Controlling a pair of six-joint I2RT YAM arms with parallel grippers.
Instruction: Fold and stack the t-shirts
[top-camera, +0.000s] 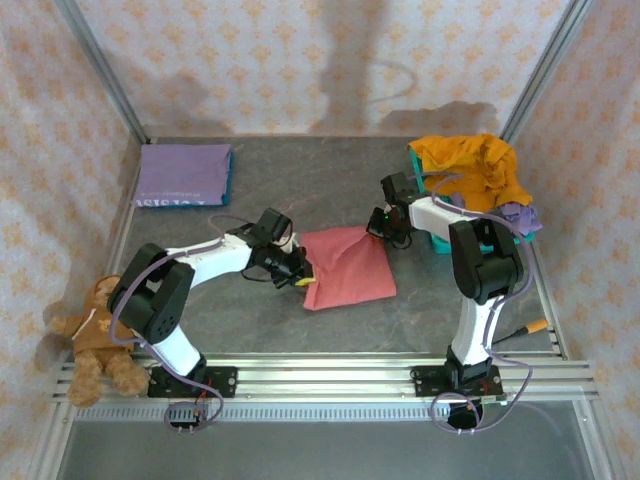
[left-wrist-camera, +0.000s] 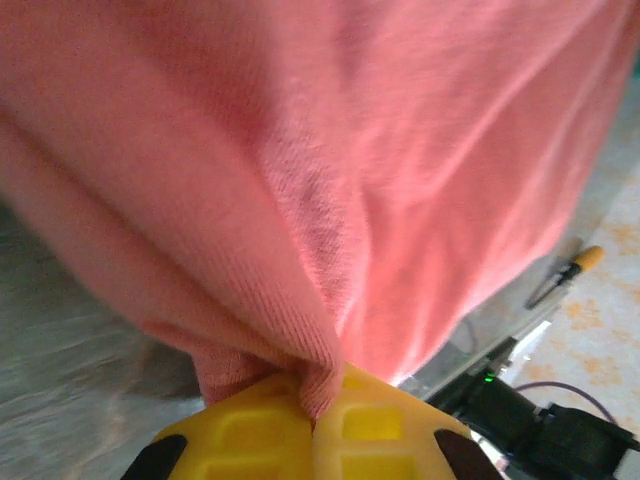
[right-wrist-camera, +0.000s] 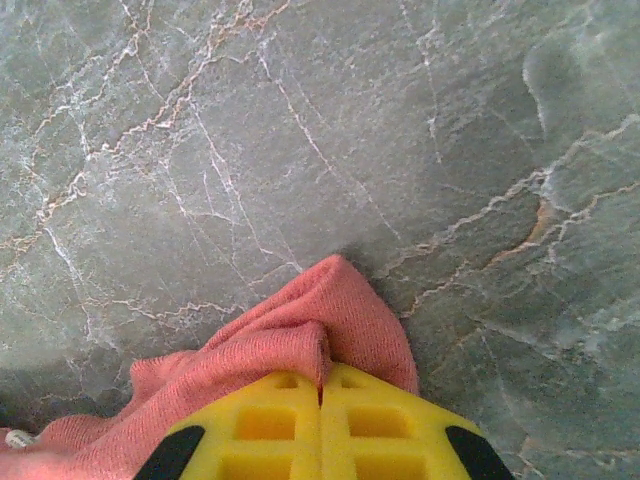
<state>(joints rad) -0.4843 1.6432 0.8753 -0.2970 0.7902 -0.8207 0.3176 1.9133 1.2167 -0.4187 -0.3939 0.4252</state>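
Observation:
The red t-shirt is lying crooked with its edge bunched in my left gripper, so next I pull it straight and grip that edge (top-camera: 312, 292) again before I carry it to the stack.
A dusty red t-shirt (top-camera: 345, 265) lies folded in a rough square at the middle of the grey table (top-camera: 300, 190). My left gripper (top-camera: 301, 277) is shut on its left edge; close up, red cloth (left-wrist-camera: 330, 200) is pinched between the yellow fingers (left-wrist-camera: 250, 430). My right gripper (top-camera: 378, 228) is shut on the shirt's far right corner (right-wrist-camera: 330, 310), held just above the marbled tabletop. A folded lavender t-shirt (top-camera: 183, 172) lies at the back left. A mustard orange t-shirt (top-camera: 470, 165) is heaped over the teal basket (top-camera: 436, 240), with lavender cloth (top-camera: 520, 215) beside it.
A brown teddy bear (top-camera: 95, 335) sits at the near left by the left arm's base. Patterned walls and metal posts close in the table. An aluminium rail (top-camera: 330, 375) runs along the near edge. An orange-tipped tool (top-camera: 530, 327) lies near the right arm's base.

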